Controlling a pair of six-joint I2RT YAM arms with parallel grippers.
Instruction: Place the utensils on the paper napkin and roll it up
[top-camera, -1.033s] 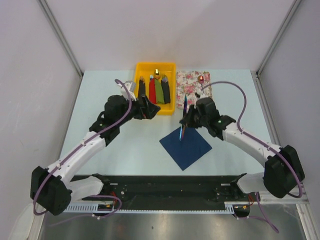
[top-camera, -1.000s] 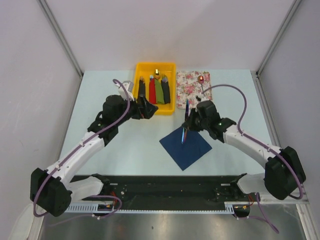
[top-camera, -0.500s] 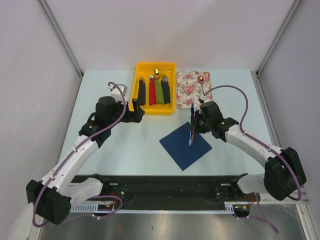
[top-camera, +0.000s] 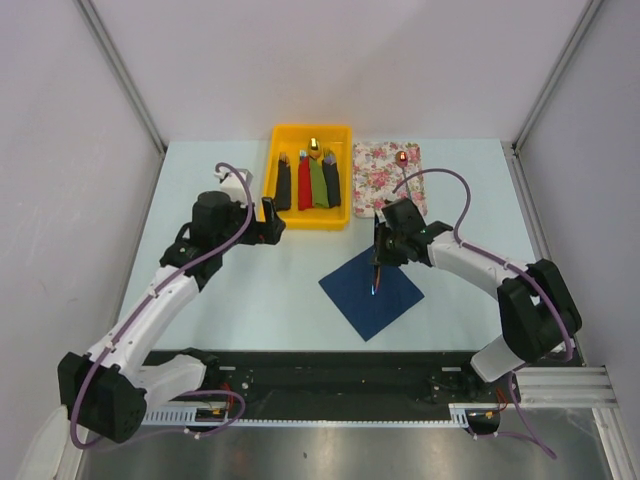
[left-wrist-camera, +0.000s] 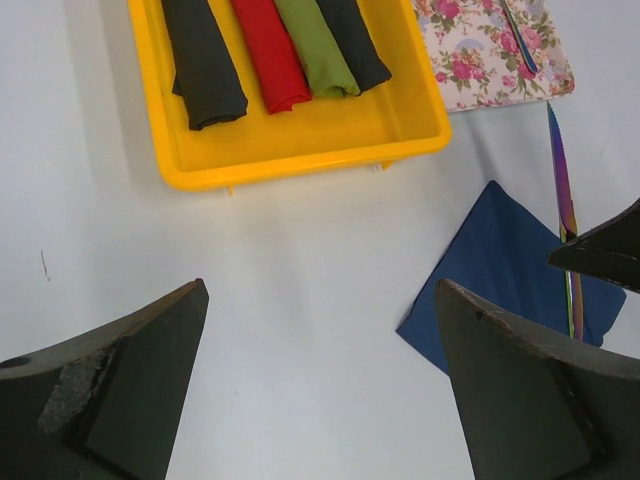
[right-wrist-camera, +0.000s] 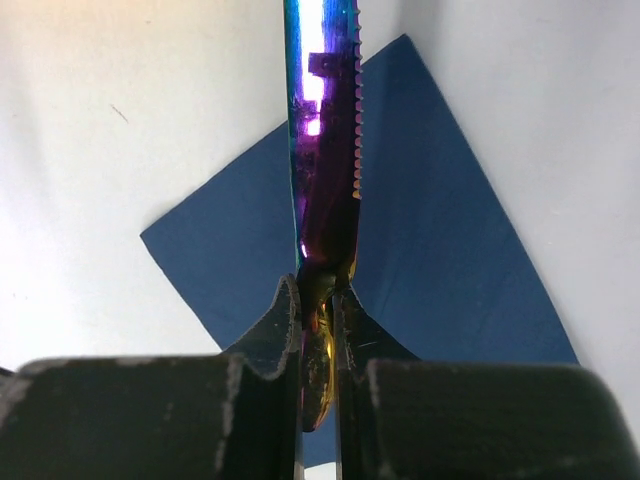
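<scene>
I should let go of the iridescent serrated knife with my right gripper on the far half of the dark navy paper napkin (top-camera: 378, 271) (right-wrist-camera: 410, 220).
The dark navy paper napkin (top-camera: 372, 295) lies as a diamond on the table, also in the left wrist view (left-wrist-camera: 500, 262) and the right wrist view (right-wrist-camera: 440, 250). My right gripper (top-camera: 386, 246) (right-wrist-camera: 316, 292) is shut on an iridescent serrated knife (right-wrist-camera: 322, 150) (left-wrist-camera: 562, 190), held over the napkin with its blade pointing toward the back. The iridescent spoon (top-camera: 403, 163) (left-wrist-camera: 520, 40) lies on the floral mat (top-camera: 385, 182). My left gripper (top-camera: 270, 230) (left-wrist-camera: 320, 300) is open and empty above bare table, left of the napkin.
A yellow tray (top-camera: 311, 224) (left-wrist-camera: 300, 165) at the back holds black, red and green rolled bundles (top-camera: 310, 182) with gold tips. The floral mat (left-wrist-camera: 480, 62) sits just right of it. Grey walls close in the sides and back.
My left gripper pulled back left from the tray's front edge. My right gripper carried the knife a little toward the near side over the napkin and turned, its elbow swinging in.
</scene>
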